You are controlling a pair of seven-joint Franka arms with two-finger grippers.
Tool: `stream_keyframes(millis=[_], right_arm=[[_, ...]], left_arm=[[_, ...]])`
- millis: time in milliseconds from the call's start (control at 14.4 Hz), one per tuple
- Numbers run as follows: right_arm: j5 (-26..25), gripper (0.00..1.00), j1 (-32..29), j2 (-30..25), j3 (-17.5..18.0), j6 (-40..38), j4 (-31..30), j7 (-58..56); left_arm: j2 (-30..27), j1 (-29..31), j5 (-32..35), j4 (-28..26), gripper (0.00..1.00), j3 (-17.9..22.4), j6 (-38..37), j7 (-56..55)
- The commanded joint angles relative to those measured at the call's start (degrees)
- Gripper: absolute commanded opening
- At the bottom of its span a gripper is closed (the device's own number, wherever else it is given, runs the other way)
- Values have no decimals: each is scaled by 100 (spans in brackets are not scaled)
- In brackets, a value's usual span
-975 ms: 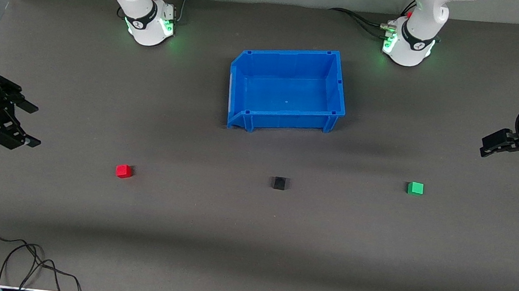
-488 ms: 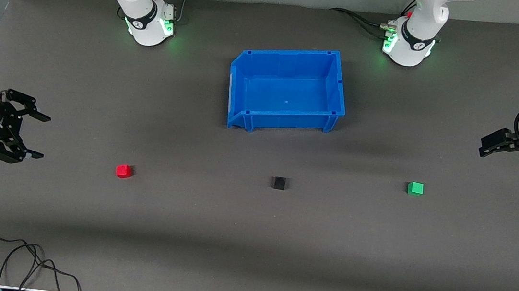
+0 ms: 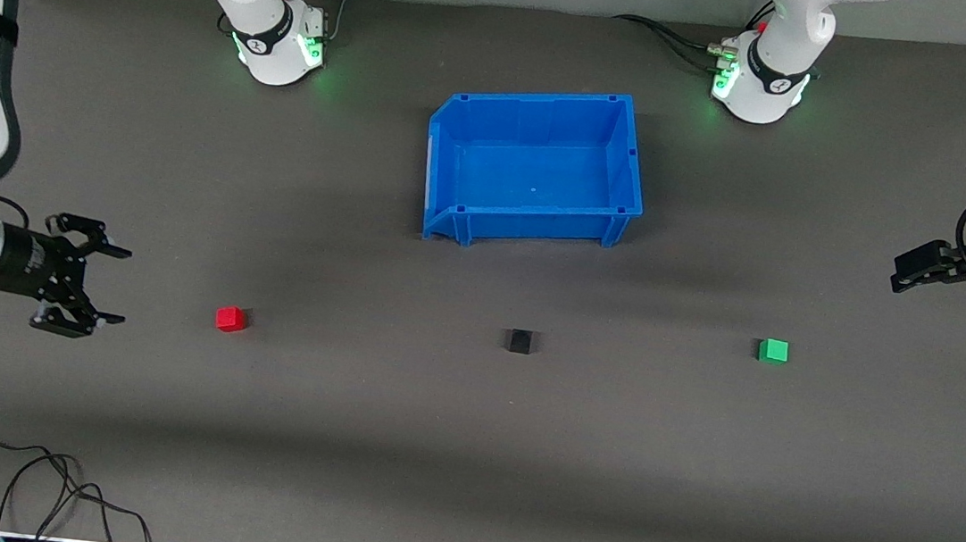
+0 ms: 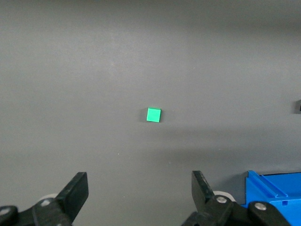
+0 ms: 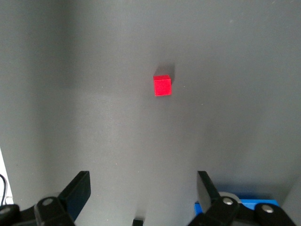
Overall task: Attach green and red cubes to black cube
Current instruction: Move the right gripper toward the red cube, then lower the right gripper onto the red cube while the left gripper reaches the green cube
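Note:
The red cube's side facing the black cube must stay free. So next my right gripper closes on the red cube's half [image 3: 224, 319] [image 5: 162, 84] away from the black cube.
The red cube [image 3: 231, 318], black cube [image 3: 519, 340] and green cube [image 3: 773, 350] lie apart in a row on the dark mat, the black one in the middle. My right gripper [image 3: 115, 285] is open and empty above the mat, beside the red cube toward the right arm's end of the table. In the right wrist view [image 5: 143, 188] the red cube [image 5: 162, 85] lies ahead of the open fingers. My left gripper [image 3: 899, 271] is open and empty over the left arm's end. In the left wrist view [image 4: 139, 188] the green cube [image 4: 153, 115] lies ahead.
A blue bin [image 3: 630, 156] stands farther from the front camera than the black cube, between the two bases; a corner shows in each wrist view [image 4: 268, 188] [image 5: 235, 205]. A black cable [image 3: 22, 474] lies near the front edge at the right arm's end.
My right gripper has moved toward the red cube and turned, still open. The left gripper has barely moved. The cubes have not moved.

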Motion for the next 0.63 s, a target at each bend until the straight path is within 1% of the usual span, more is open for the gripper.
stream_keyframes(millis=[0,348,557], right_arm=[[217,100,-15,267,0,213,14,-319],[428,100,47,391,8,1591,-1013,-935],[752,100,29,470,8,2128,-1550,-1637]], left_arm=[[18,-42,-60,34,98,18,-1,84],[45,-51,-60,34,98,18,-9,84],[53,-51,-60,25,98,18,-18,84]])
